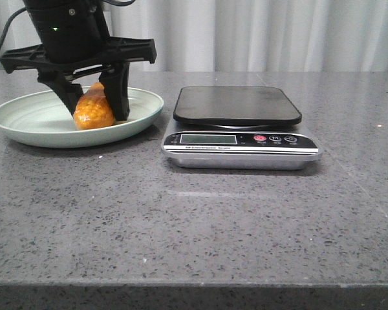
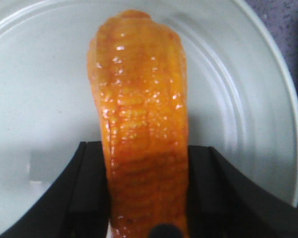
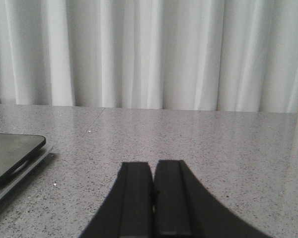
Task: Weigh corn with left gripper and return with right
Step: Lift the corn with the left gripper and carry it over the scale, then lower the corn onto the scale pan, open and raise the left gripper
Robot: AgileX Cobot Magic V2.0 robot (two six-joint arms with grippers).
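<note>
Next, I release the corn from my left gripper on the middle of the scale's black platform [image 1: 230, 90].
The corn [image 1: 94, 111], a stubby glossy orange cob, lies in the pale green plate [image 1: 26, 126] at the left of the table. My left gripper [image 1: 98, 115] reaches down into the plate with its two black fingers pressed against the cob's two sides. In the left wrist view the corn [image 2: 139, 99] fills the gap between the fingers [image 2: 92, 193] with no space showing, and the plate [image 2: 39, 74] lies under it. My right gripper [image 3: 153, 168] is shut with nothing in it, low over the bare table; the front view does not show it.
A digital kitchen scale [image 1: 238, 106] with a black platform stands right of the plate, nothing on it. Its corner [image 3: 10, 153] shows in the right wrist view. White curtains hang behind the grey speckled table [image 1: 194, 226].
</note>
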